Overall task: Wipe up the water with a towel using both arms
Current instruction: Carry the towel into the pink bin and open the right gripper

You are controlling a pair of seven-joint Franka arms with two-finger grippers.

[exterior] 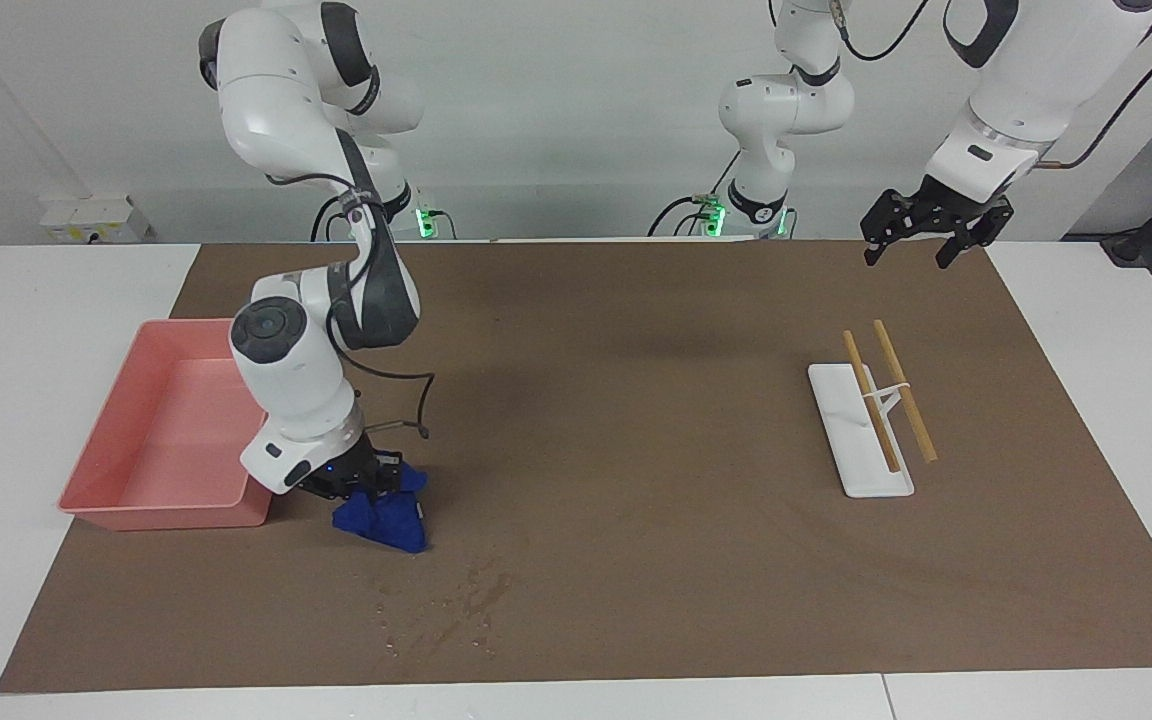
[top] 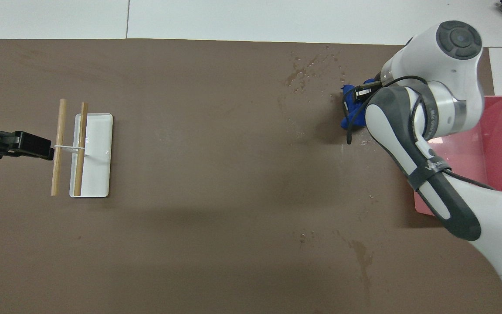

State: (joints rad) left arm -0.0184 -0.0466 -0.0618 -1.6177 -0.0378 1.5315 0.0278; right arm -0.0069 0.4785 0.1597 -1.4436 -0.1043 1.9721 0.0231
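Note:
Next, I let go of the deep-blue towel with my right gripper inside the pink tray (top: 446, 158), by the side of the tray that faces the white rack.
The deep-blue towel (exterior: 383, 515) (top: 349, 100) hangs bunched from my right gripper (exterior: 364, 483), which is shut on it beside the pink tray's corner. Whether the towel's low tip touches the brown mat I cannot tell. From overhead the right arm's wrist hides that gripper and most of the towel. The water (exterior: 448, 603) (top: 307, 72) is a patch of droplets and dark streaks on the mat, a little farther from the robots than the towel. My left gripper (exterior: 921, 240) (top: 37, 148) waits open in the air over the mat's edge at the left arm's end, holding nothing.
The pink tray (exterior: 176, 440) (top: 501, 144) lies at the right arm's end of the table. A white rack with two wooden rods (exterior: 861, 430) (top: 94, 155) stands toward the left arm's end. A faint dried stain (top: 362, 257) marks the mat nearer to the robots.

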